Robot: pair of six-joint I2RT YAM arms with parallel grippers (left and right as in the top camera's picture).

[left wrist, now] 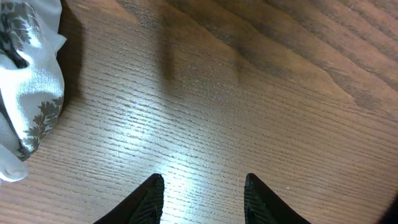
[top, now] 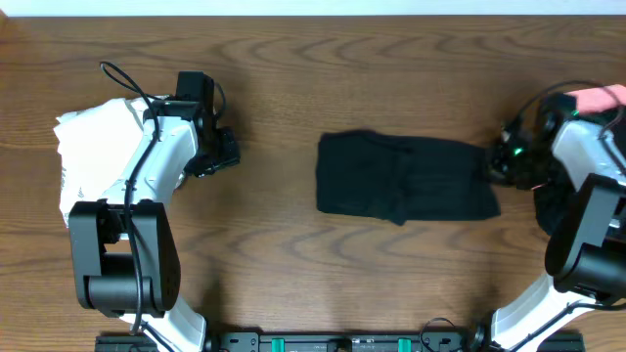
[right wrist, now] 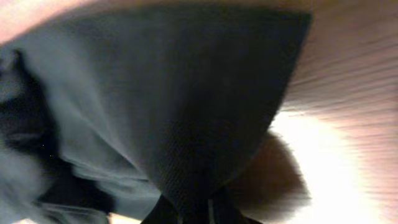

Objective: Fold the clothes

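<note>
I will release the black shirt's held edge from my right gripper on the shirt's half nearer the white garment (top: 340, 207).
A black shirt (top: 401, 178) lies folded into a rectangle at the table's middle right. My right gripper (top: 496, 164) is shut on its right edge; in the right wrist view the dark cloth (right wrist: 186, 106) rises from between the jaws and fills most of the picture. A white, grey-printed garment (top: 93, 147) lies bunched at the left and shows as a leaf-printed edge (left wrist: 31, 81) in the left wrist view. My left gripper (left wrist: 202, 190) hangs open over bare wood to the right of it, nothing between its fingers. A pink piece (top: 597, 98) shows at the far right behind the right arm.
More dark cloth (top: 550, 210) lies under the right arm near the table's right edge. Both arm bases stand along the front edge. Bare wooden table (top: 274, 98) stretches between the white garment and the black shirt.
</note>
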